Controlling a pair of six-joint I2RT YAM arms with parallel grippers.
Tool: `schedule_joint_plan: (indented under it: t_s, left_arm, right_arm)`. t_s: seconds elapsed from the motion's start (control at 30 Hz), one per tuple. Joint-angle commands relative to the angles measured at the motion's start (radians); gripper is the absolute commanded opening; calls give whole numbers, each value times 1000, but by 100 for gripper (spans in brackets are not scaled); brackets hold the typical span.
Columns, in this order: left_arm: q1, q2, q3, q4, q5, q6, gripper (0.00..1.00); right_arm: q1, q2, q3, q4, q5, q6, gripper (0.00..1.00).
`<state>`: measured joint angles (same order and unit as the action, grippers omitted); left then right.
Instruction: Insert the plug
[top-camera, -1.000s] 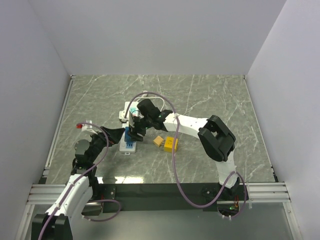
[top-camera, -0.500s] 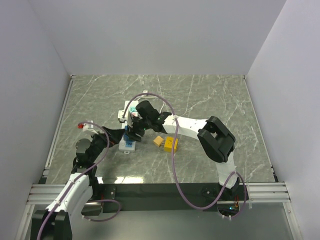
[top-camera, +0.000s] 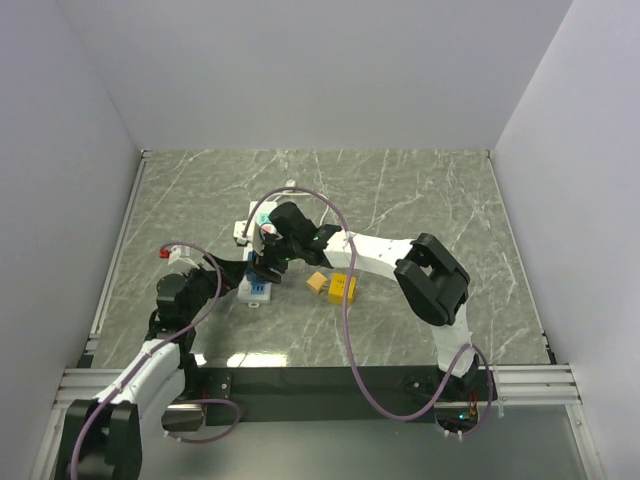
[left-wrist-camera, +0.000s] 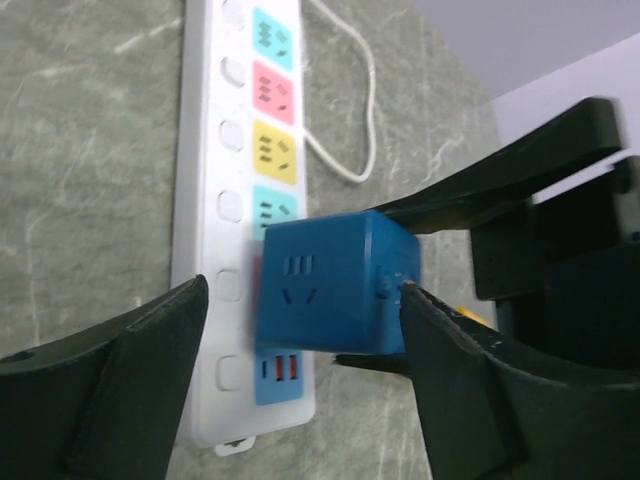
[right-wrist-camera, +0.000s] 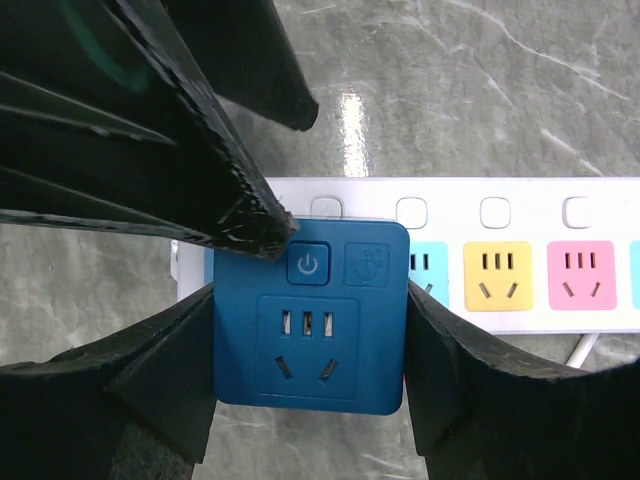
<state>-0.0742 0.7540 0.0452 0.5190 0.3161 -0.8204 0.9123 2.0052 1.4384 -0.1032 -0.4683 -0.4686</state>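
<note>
The robot's right gripper needs to release the blue plug in the white power strip (top-camera: 280, 268), next to the smaller yellow block.
The plug is a blue cube adapter (right-wrist-camera: 308, 330), and my right gripper (right-wrist-camera: 310, 345) is shut on its two sides. It sits over a socket near the close end of the white power strip (left-wrist-camera: 215, 200) with coloured sockets; its prongs are hidden. My left gripper (left-wrist-camera: 302, 288) stands open around that end of the strip, the right fingertip (left-wrist-camera: 415, 300) right at the cube's corner and the left one out past the strip's edge. From above, the plug (top-camera: 262, 275) lies under the right gripper (top-camera: 266, 262), with the left gripper (top-camera: 228, 275) just to its left.
Two yellow blocks (top-camera: 343, 288) lie on the marble table just right of the strip. The strip's white cord (left-wrist-camera: 365, 120) loops away beyond its far side. The right arm's purple cable (top-camera: 345, 330) arcs over the middle. White walls close in the table.
The left gripper has narrowed somewhat around the strip's end and its arm has shifted a little. The right gripper and blue plug have edged slightly left.
</note>
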Motion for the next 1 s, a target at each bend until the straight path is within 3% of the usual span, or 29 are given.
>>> schedule_joint_plan:
  t_s: [0.0,0.23,0.37,0.57,0.73,0.97]
  left_arm:
    - [-18,44,2,47,-29,30,81]
    - [-67,105,25,42,-115,36,73]
    - [-81,140,39,39,-140,38,56]
    - [-98,180,54,45,-158,41,38]
    - [-113,226,65,76,-150,49,33]
    - [-156,294,94,121,-161,69,28]
  right_arm:
    - [-3,27,42,-49,56,-4,0]
    - [-1,66,73,-75,40,-11,0]
    - [-1,79,85,-78,34,-8,0]
    - [-3,116,119,-98,25,-5,0]
    - [-13,121,80,-86,28,16,0]
    - [-53,60,-116,87,20,108,0]
